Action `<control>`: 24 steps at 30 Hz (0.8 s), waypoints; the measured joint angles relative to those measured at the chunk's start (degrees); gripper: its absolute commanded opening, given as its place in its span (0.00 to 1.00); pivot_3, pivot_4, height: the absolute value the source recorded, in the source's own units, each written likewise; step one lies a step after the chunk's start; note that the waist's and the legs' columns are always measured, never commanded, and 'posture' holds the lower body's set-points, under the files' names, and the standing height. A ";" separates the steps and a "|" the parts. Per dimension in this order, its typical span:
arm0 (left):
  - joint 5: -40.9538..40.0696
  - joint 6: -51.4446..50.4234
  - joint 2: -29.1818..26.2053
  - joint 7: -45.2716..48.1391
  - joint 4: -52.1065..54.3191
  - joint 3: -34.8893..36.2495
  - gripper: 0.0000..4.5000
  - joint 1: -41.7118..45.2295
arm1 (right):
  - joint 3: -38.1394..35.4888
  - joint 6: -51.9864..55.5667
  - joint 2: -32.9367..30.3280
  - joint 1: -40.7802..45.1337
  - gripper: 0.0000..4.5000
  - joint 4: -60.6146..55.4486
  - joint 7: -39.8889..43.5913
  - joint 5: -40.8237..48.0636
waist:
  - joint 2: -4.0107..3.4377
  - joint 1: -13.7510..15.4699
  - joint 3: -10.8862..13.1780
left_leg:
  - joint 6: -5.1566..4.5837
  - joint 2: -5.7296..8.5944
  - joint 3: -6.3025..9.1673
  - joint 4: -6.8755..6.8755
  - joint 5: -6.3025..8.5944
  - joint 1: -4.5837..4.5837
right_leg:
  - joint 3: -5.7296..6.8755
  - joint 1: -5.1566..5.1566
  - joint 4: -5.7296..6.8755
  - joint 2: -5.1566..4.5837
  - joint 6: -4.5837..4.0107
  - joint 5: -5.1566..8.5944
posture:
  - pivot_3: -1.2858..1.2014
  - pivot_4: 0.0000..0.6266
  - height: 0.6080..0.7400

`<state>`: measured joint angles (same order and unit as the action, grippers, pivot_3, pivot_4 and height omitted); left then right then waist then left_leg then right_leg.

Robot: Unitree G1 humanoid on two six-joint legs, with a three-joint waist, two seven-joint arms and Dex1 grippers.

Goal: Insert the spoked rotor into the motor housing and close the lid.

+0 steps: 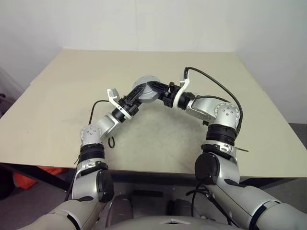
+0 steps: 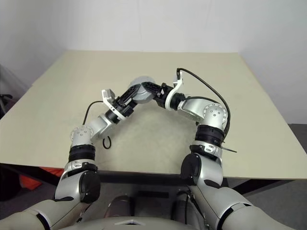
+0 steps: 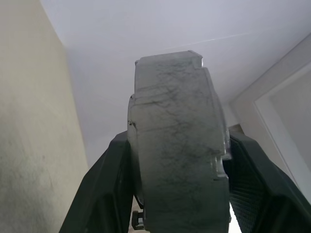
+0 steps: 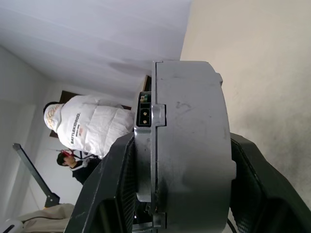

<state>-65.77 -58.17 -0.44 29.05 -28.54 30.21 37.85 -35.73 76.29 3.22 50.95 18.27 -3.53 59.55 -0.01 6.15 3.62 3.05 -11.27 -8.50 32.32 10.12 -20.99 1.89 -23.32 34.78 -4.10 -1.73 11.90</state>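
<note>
Next, I release the motor housing with my left gripper on the beige table (image 1: 93,113) beside that arm's black cable.
A thick round grey puck, the motor housing (image 4: 189,141), hangs in the air above the middle of the table, nearly flat, with a round face up. Its solid grey face, the lid (image 1: 147,81), is closed on it, and the notched rim (image 3: 177,145) shows in the left wrist view. My left gripper (image 1: 138,92) comes from the left, its black fingers (image 3: 109,184) pressed on both sides of the puck. From the right, my right gripper (image 1: 155,89) is shut on the same puck, fingers (image 4: 252,184) flanking it. The spoked rotor is hidden.
The beige table (image 1: 67,100) lies below both arms, its front edge close to me. A black cable loop (image 1: 111,142) hangs by my left forearm. A person in a white jacket (image 4: 92,126) stands in the background of the right wrist view.
</note>
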 measured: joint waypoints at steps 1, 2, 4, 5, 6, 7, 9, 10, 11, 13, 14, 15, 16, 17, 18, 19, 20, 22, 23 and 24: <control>-0.09 0.23 0.00 -0.15 0.00 0.01 0.49 -0.04 | 0.81 -0.90 -0.02 -0.04 0.47 -0.01 0.40 -0.43 | 0.00 -0.02 0.00 | 0.00 0.00 0.00 0.00 0.00 0.00 | 0.00 0.00 0.00 0.00 0.00 0.00 | 0.52 0.00 1.00; -0.21 0.48 0.00 -0.41 0.00 0.03 0.49 -0.05 | 1.79 -2.06 -0.08 -0.20 0.47 -0.02 1.13 -1.11 | 0.00 -0.02 0.00 | 0.00 -0.01 0.00 0.01 0.00 0.00 | 0.01 0.00 0.01 0.00 0.00 0.00 | 0.52 0.00 1.00; 0.22 0.92 -0.10 -0.93 0.19 -0.40 0.49 -0.10 | 3.84 -4.88 -0.32 -0.40 0.69 -0.02 2.07 -2.89 | 0.00 0.00 0.00 | 0.00 0.00 0.00 0.03 0.00 0.00 | 0.01 0.01 0.01 0.00 0.00 -0.01 | 0.52 0.00 1.00; 0.69 0.99 -0.19 -1.31 0.19 -0.70 0.49 -0.29 | 4.60 -6.11 -0.70 -0.41 0.76 -0.02 2.16 -3.60 | 0.00 0.00 0.00 | 0.00 0.01 0.00 0.03 0.00 -0.01 | 0.01 0.01 0.01 -0.03 0.01 -0.01 | 0.52 0.00 1.00; 0.98 1.08 -0.26 -1.70 0.18 -0.90 0.49 -0.78 | 5.33 -7.45 -1.15 -0.41 0.84 -0.02 2.22 -4.36 | 0.00 0.00 0.00 | 0.00 0.03 0.00 0.04 0.00 -0.01 | 0.01 0.01 0.01 -0.05 0.02 -0.02 | 0.52 0.00 1.00; 1.22 1.27 -0.32 -1.92 0.18 -0.98 0.49 -1.25 | 5.64 -8.29 -1.52 -0.41 0.92 -0.02 2.24 -4.90 | 0.00 0.00 0.00 | 0.00 0.04 0.00 0.05 0.00 -0.02 | 0.01 0.01 0.01 -0.06 0.03 -0.03 | 0.52 0.00 1.00; 2.06 1.65 -0.48 -2.40 0.17 -1.10 0.49 -2.04 | 6.52 -10.24 -2.44 -0.58 1.00 -0.02 2.31 -6.17 | 0.00 -0.01 0.00 | 0.00 0.03 0.01 0.08 0.00 -0.05 | 0.02 0.01 0.01 -0.06 0.05 -0.04 | 0.52 0.00 1.00; 2.23 1.89 -0.56 -2.52 0.17 -1.12 0.49 -2.15 | 6.87 -10.92 -2.67 -0.71 1.00 -0.03 2.41 -6.62 | 0.00 -0.01 0.00 | 0.00 0.03 0.01 0.08 0.00 -0.05 | 0.03 0.01 0.01 -0.06 0.06 -0.04 | 0.52 0.00 1.00; 2.41 2.19 -0.60 -2.54 0.17 -1.17 0.49 -2.15 | 7.39 -11.63 -2.80 -0.94 1.00 -0.05 2.57 -6.99 | 0.00 -0.01 0.00 | 0.00 0.03 0.02 0.09 0.00 -0.05 | 0.03 0.01 0.01 -0.06 0.06 -0.04 | 0.52 0.00 1.00; 3.09 3.01 -0.59 -2.54 0.17 -1.42 0.49 -2.15 | 8.46 -12.91 -2.84 -1.53 1.00 -0.33 2.87 -7.89 | 0.01 -0.01 0.00 | -0.01 0.03 0.02 0.10 0.00 -0.05 | 0.03 0.01 0.01 -0.06 0.06 -0.05 | 0.52 0.00 1.00; 3.89 3.99 -0.62 -2.57 0.17 -1.62 0.49 -2.15 | 9.44 -14.01 -2.97 -2.13 1.00 -0.72 3.21 -8.64 | 0.01 0.00 0.00 | -0.01 0.03 0.02 0.12 0.00 -0.07 | 0.03 0.01 0.01 -0.06 0.07 -0.05 | 0.52 0.00 1.00; 4.67 5.03 -0.71 -2.69 0.16 -1.72 0.49 -2.15 | 10.13 -14.80 -3.05 -2.52 1.00 -0.85 3.36 -9.38 | 0.01 -0.01 0.00 | -0.01 0.03 0.03 0.13 0.00 -0.07 | 0.03 0.01 0.01 -0.06 0.07 -0.06 | 0.52 0.00 1.00; 5.60 6.52 -1.05 -2.96 0.10 -1.69 0.49 -2.15 | 10.67 -15.44 -3.20 -2.84 1.00 -0.85 3.41 -10.11 | 0.01 -0.02 0.00 | -0.01 0.02 0.03 0.14 0.00 -0.07 | 0.04 0.01 0.02 -0.06 0.07 -0.07 | 0.52 0.00 1.00; 6.39 7.85 -1.56 -3.32 0.04 -1.63 0.49 -2.15 | 11.07 -15.92 -3.45 -3.14 1.00 -0.93 3.56 -10.44 | 0.01 -0.09 0.00 | -0.01 0.02 0.03 0.15 0.00 -0.07 | 0.04 0.01 0.02 -0.06 0.07 -0.08 | 0.52 0.00 1.00; 7.29 9.46 -2.22 -3.87 0.03 -1.31 0.49 -2.15 | 11.53 -16.20 -3.99 -3.64 1.00 -1.17 3.90 -10.74 | 0.01 -0.20 0.00 | -0.01 0.01 0.03 0.15 0.00 -0.06 | 0.04 0.01 0.02 -0.06 0.07 -0.08 | 0.52 0.00 1.00; 8.03 11.18 -3.19 -4.55 0.00 -0.61 0.49 -2.18 | 11.77 -16.43 -4.51 -4.32 1.00 -1.38 4.26 -11.09 | 0.01 -0.32 0.00 | -0.01 -0.01 0.03 0.15 0.00 -0.06 | 0.04 0.01 0.02 -0.05 0.07 -0.09 | 0.52 0.00 1.00; 8.33 12.29 -3.88 -5.01 0.01 0.05 0.49 -2.25 | 11.78 -16.44 -4.88 -4.81 1.00 -1.48 4.51 -11.25 | 0.01 -0.38 0.00 | -0.01 -0.01 0.03 0.15 0.00 -0.06 | 0.05 0.01 0.03 -0.05 0.07 -0.09 | 0.52 0.00 1.00; 8.86 14.74 -5.46 -6.44 0.15 1.67 0.49 -2.70 | 11.96 -16.42 -5.61 -5.92 1.00 -1.82 5.03 -11.50 | 0.01 -0.40 0.00 | -0.01 -0.01 0.03 0.16 0.00 -0.06 | 0.06 0.01 0.02 -0.05 0.08 -0.09 | 0.52 0.00 1.00; 8.90 15.56 -6.09 -7.24 0.40 2.38 0.49 -3.17 | 12.19 -16.37 -5.80 -6.45 1.00 -2.22 5.33 -11.63 | 0.01 -0.41 0.00 | -0.01 0.00 0.03 0.15 0.01 -0.06 | 0.06 0.01 0.02 -0.05 0.08 -0.09 | 0.52 0.00 1.00; 8.94 16.18 -6.70 -8.12 0.69 3.31 0.49 -3.85 | 12.39 -16.28 -5.95 -6.88 1.00 -2.37 5.71 -11.71 | 0.01 -0.42 0.00 | -0.03 -0.01 0.03 0.16 0.02 -0.07 | 0.06 0.01 0.02 -0.05 0.08 -0.09 | 0.52 0.00 1.00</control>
<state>-56.83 -41.99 -7.14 20.93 -27.85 33.52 33.99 -23.34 60.01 -2.73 44.08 15.90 2.19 47.84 -0.01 5.73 3.62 3.01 -11.27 -8.47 32.49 10.14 -21.06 1.95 -23.31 34.81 -4.14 -1.66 11.81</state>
